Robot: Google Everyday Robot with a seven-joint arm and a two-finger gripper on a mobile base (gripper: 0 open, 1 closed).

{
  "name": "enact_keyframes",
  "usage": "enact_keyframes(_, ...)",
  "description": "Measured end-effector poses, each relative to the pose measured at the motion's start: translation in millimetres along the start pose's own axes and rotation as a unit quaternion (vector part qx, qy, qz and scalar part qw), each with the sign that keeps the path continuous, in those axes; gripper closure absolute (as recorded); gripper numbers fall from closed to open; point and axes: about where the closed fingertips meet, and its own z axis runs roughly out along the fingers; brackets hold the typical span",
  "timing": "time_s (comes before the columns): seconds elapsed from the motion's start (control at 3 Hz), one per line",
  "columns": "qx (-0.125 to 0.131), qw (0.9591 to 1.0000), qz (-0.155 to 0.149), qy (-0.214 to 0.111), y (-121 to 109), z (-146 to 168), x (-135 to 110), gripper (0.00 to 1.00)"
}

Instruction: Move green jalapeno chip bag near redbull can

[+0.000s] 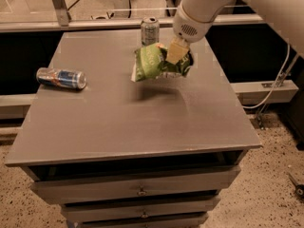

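Note:
Next, my gripper lets the green jalapeno chip bag go, releasing it beside the redbull can's end that faces the table's middle (115, 69). The bag now hangs above the grey table.
The green jalapeno chip bag (154, 63) hangs in the air above the middle-back of the grey table, casting a shadow below it. My gripper (176, 52) is shut on the bag's right part and holds it up; the white arm comes in from the upper right. The redbull can (61, 78), blue and silver, lies on its side near the table's left edge, well to the left of the bag.
A plain silver-grey can (150, 31) stands upright at the table's back edge, just behind the bag. The grey table (118, 127) has drawers below its front edge. A white cable hangs in a curve above the floor at the right.

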Motion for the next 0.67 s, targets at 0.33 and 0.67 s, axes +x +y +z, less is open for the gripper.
enact_keyframes(0.33,0.007,0.9997,0.022,0.008,-20,21,-23,1.00)
enact_keyframes(0.67,0.005,0.9994,0.033,0.000,-26,31,-42,1.00)
